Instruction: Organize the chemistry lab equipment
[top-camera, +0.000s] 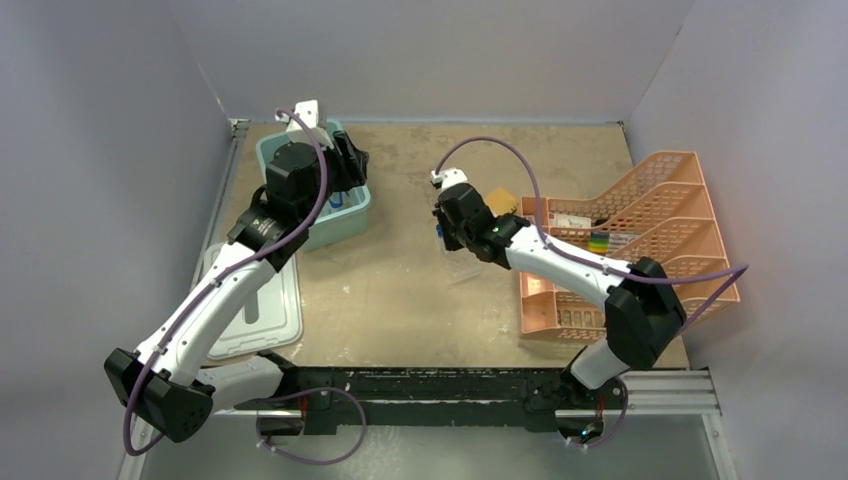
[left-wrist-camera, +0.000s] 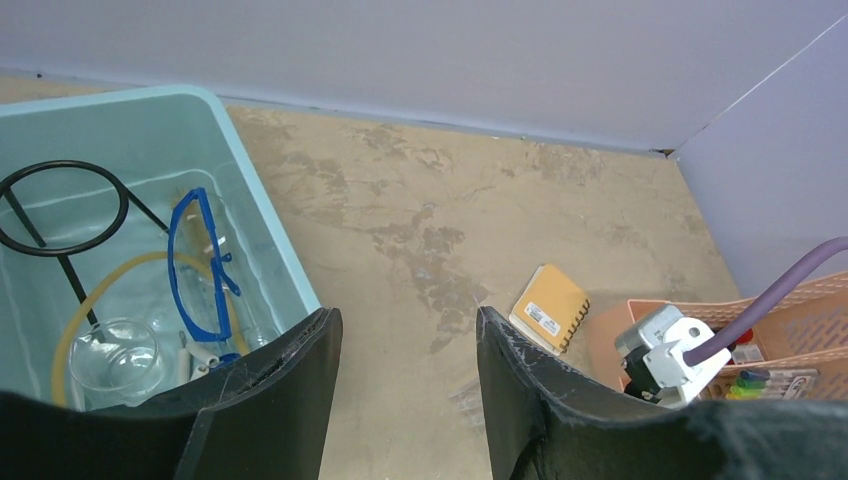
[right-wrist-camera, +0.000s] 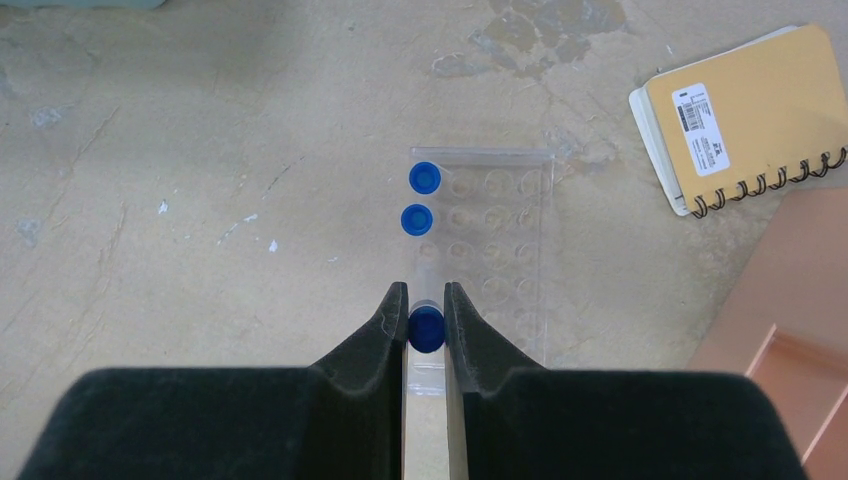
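My right gripper needs to let go of the blue-capped tube in the clear rack's next hole (top-camera: 447, 245) (right-wrist-camera: 427, 252), in line with the standing tubes.
My right gripper (right-wrist-camera: 426, 300) is shut on a blue-capped tube (right-wrist-camera: 426, 330), held over the near end of the clear rack (right-wrist-camera: 500, 250). Two more blue-capped tubes (right-wrist-camera: 425, 179) (right-wrist-camera: 416, 219) stand in the rack's left column. In the top view the right gripper (top-camera: 443, 232) hangs above that rack (top-camera: 465, 268) at mid-table. My left gripper (left-wrist-camera: 408, 325) is open and empty beside the right wall of the teal tub (left-wrist-camera: 262, 215). Inside the tub lie the black wire ring tripod (left-wrist-camera: 62, 210), blue-framed goggles (left-wrist-camera: 195, 265), amber tubing (left-wrist-camera: 95, 290) and a small beaker (left-wrist-camera: 115, 360).
A tan spiral notebook (right-wrist-camera: 745, 115) lies on the table right of the rack, against the orange tiered mesh tray (top-camera: 640, 235). The tub's white lid (top-camera: 255, 305) lies flat at the near left. Grey walls close in the table on three sides.
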